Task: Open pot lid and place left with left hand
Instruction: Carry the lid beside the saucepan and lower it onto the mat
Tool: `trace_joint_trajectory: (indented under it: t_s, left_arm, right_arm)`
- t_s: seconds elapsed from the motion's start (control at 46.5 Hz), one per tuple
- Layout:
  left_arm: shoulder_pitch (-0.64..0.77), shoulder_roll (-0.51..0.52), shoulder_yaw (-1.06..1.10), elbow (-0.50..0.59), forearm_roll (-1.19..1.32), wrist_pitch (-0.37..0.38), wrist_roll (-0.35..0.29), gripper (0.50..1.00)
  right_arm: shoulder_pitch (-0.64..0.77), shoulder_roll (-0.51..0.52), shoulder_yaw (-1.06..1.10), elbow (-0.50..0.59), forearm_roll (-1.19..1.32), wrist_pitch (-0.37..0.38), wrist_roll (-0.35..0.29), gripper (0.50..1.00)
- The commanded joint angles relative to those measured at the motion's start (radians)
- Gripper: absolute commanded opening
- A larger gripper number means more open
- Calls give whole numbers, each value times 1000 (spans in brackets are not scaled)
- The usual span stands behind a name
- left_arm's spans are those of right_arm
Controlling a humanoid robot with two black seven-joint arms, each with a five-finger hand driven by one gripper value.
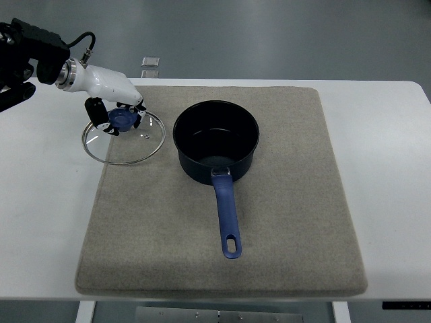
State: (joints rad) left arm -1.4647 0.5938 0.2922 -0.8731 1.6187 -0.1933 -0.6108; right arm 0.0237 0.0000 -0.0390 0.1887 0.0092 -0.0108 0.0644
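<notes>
Next, my left gripper lets go of the glass pot lid on the grey mat (146, 139), close against the dark blue pot.
The glass pot lid (138, 145) with a blue knob (122, 120) is held up in the air at the left, above the edge of the grey mat (289, 229). My left hand (113, 112) comes in from the upper left and sits on top of the knob, dark fingers curled around it. To the lid's right, the dark blue pot (216, 138) stands uncovered in the middle of the mat. Its blue handle (227, 215) points toward the near edge. The right hand does not show.
A small clear square object (151, 62) lies on the grey floor beyond the table's far edge, behind the mat. The table runs wide to the right of the mat.
</notes>
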Motion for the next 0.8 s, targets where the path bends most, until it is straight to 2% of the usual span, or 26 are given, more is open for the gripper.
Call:
trace_joint_trajectory:
  t_s: [0.0, 0.129, 0.409, 0.559, 0.775]
  left_arm:
    - [20, -17, -7, 9, -13, 34, 0, 500]
    - [33, -55, -5, 46, -14, 67, 0, 500]
    - [33, -65, -10, 60, -16, 86, 0, 500]
    - [38, -66, -8, 72, -16, 120, 0, 500]
    - [56, -72, -7, 89, -14, 123, 0, 500]
  right_arm:
    - [1, 0, 1, 0, 0, 0, 0, 917]
    - [-1, 0, -1, 0, 0, 0, 0, 917]
    - [1, 0, 1, 0, 0, 0, 0, 917]
    - [1, 0, -1, 0, 0, 0, 0, 917]
    - [1, 0, 1, 0, 0, 0, 0, 917]
